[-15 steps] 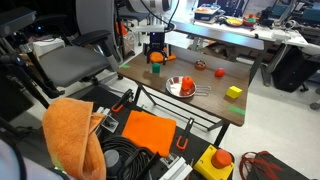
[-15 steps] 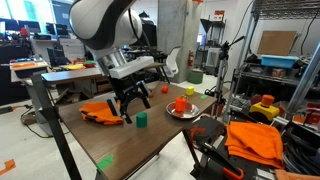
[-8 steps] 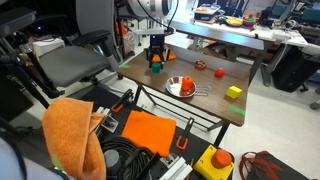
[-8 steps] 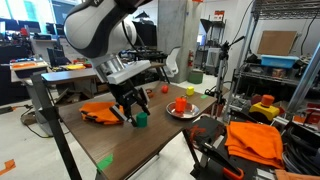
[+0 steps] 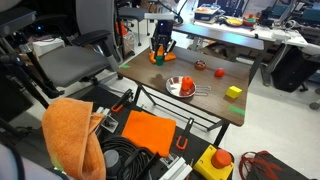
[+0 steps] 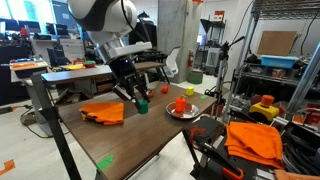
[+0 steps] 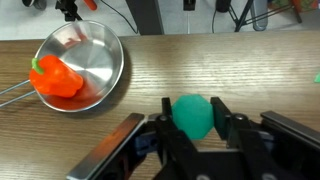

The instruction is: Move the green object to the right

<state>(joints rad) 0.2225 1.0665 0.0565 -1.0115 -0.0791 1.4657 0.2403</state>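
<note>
I will let go of the green object on the wooden table [image 5: 180, 74] [image 7: 98, 131] just behind the metal pan, near the pan's rim.
The green object [image 7: 193, 116], a small dark green stubby piece, sits between my fingers [image 7: 221, 116] in the wrist view, with both pads pressed on its sides. My gripper [image 7: 193, 112] is shut on it. In an exterior view the green object [image 6: 142, 104] hangs a little above the wooden table [image 6: 120, 135], beside the orange cloth [image 6: 103, 111], held by the gripper [image 6: 139, 99]. Seen from the other side, the gripper [image 5: 160, 48] hovers over the table's far left corner; the green object is clear to see there between its fingers, in front of the orange cloth.
A metal pan [image 7: 112, 50] holds an orange-red pepper-like thing [image 7: 55, 78]; the pan [image 5: 173, 83] stands mid-table. A yellow-green block [image 5: 234, 92] and a small red object [image 5: 219, 71] lie further along the table. Chair, cables and an orange towel [image 5: 75, 135] surround it.
The gripper came down around the green object, shut on it and lifted it off the table.
</note>
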